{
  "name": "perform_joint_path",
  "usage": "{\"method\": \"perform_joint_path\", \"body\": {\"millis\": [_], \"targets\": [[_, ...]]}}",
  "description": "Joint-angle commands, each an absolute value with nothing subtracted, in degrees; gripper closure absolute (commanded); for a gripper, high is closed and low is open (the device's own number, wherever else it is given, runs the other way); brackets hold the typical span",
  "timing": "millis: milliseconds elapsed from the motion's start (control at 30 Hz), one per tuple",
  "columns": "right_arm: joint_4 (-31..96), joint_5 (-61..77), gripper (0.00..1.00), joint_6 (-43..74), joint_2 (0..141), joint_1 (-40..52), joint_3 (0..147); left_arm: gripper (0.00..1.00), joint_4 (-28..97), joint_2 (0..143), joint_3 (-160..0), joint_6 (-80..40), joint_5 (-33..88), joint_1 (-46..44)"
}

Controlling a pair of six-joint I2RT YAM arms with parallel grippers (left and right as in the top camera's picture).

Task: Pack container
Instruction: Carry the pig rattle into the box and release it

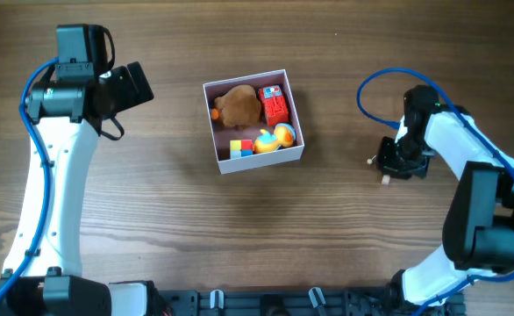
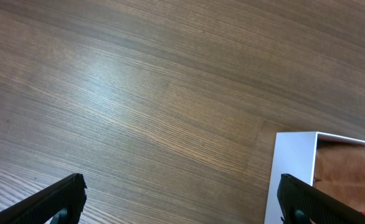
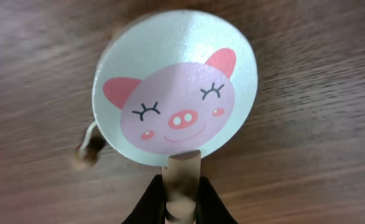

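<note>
Next, my right gripper lets go of the pig-face rattle drum in the box [image 1: 251,131], between the brown plush and the coloured cube. The drum is now held low over the table.
The container [image 1: 255,164] is a square white-walled box in the middle of the table. It holds a brown plush [image 1: 237,106], a red toy truck [image 1: 274,104], a yellow duck [image 1: 277,138] and a coloured cube [image 1: 241,148]. My left gripper [image 1: 134,85] is open and empty, left of the box. In the left wrist view [image 2: 181,182] the box's corner [image 2: 293,168] and the plush [image 2: 347,171] show by its right finger. My right gripper [image 3: 181,202] is shut on the wooden handle [image 3: 182,177] of a pig-face rattle drum [image 3: 176,87]. In the overhead view it [image 1: 389,162] is right of the box, low over the table.
The drum's bead on a string [image 3: 89,149] hangs at its left side, and a bead [image 1: 385,179] shows beside the right gripper from above. Blue cables loop along both arms. A black rail [image 1: 266,303] runs along the table's front edge.
</note>
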State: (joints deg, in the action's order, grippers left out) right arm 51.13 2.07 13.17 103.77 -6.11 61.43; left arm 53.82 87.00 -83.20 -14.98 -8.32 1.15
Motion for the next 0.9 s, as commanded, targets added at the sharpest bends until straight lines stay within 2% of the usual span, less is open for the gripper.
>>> {"method": "perform_joint_path", "body": {"millis": [0, 67, 167, 367, 500, 667, 867], "targets": [[53.43, 8.91, 0.96, 13.72, 95.88, -3.18, 67.72, 0.0, 53.84, 87.22, -83.24, -15.88, -8.45, 1.45], [53.67, 13.89, 0.96, 13.98, 91.2, 0.6, 69.95, 0.0, 53.87, 87.22, -83.26, -15.88, -8.45, 1.45], [53.17, 14.31, 0.96, 16.73, 86.32, 8.95, 72.05, 0.0, 53.84, 87.22, -83.24, -15.88, -8.45, 1.45], [45.04, 8.75, 0.96, 19.97, 85.58, 25.63, 74.13, 0.0, 53.84, 87.22, -83.26, -15.88, -8.45, 1.45], [38.7, 8.82, 0.96, 20.16, 89.03, 29.19, 74.13, 0.0, 53.84, 87.22, -83.26, -15.88, -8.45, 1.45], [32.53, 9.04, 0.96, 21.5, 99.88, 32.75, 74.13, 0.0, 53.84, 87.22, -83.24, -15.88, -8.45, 1.45], [31.18, 9.17, 0.96, 24.18, 105.82, 33.17, 74.13, 0.0, 53.84, 87.22, -83.24, -15.88, -8.45, 1.45]]}}
